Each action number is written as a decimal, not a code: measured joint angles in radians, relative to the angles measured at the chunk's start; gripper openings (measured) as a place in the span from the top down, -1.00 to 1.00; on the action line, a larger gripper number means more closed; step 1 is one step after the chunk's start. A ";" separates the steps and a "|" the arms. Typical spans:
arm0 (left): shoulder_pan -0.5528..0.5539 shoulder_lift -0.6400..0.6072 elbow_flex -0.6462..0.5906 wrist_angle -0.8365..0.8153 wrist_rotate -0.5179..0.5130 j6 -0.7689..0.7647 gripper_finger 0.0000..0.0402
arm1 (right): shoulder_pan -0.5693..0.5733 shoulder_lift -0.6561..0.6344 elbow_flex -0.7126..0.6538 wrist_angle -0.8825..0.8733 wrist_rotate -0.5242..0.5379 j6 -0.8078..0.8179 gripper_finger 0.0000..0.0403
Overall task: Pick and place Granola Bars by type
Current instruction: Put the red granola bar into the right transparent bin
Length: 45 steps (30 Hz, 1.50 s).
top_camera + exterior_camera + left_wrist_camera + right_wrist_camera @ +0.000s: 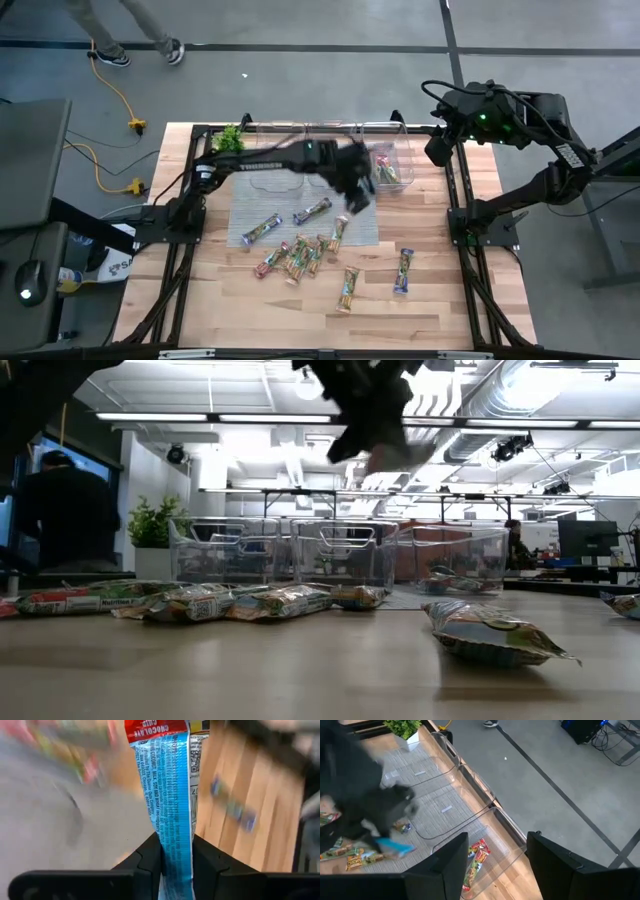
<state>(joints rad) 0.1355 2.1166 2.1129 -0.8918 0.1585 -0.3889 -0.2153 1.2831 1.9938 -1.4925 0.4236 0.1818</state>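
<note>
I will use my left gripper to put the blue granola bar down on top of the red bars in their clear bin (385, 172).
My left gripper (358, 196) is above the table's middle, near the right clear bin (392, 152), and is shut on a granola bar (167, 785) with a blue wrapper and a red end. In the low view the gripper (368, 422) is high above the table. Several other bars lie flat on the grey mat (250, 205) and on the wood: a heap (298, 256), two purple ones on the mat (312, 210), and two apart (348, 288) (403, 270) on the wood. Red bars (476, 851) lie in the right bin. My right gripper (495, 865) is open and empty at the table's far right corner. My left gripper pinches the bar between its two fingers (150, 860) on the two long side edges of the blue part (175, 847), near one end. The fingers slant down from above and lie along the bar. The bar sticks out past the fingertips, red end farthest away, clear of the table.
Three clear bins (330, 140) stand in a row along the far edge, with a small green plant (230, 138) at their left. Dark frame rails (462, 210) run along both table sides. A person (60, 510) is in the room behind.
</note>
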 joint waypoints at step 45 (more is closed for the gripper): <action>0.218 0.218 0.077 0.456 0.154 -0.165 0.03 | 0.000 0.000 0.000 0.016 0.014 0.002 0.07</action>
<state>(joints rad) 0.3538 2.3348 2.1899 -0.4354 0.3122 -0.5535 -0.2157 1.2835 1.9938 -1.4769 0.4381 0.1833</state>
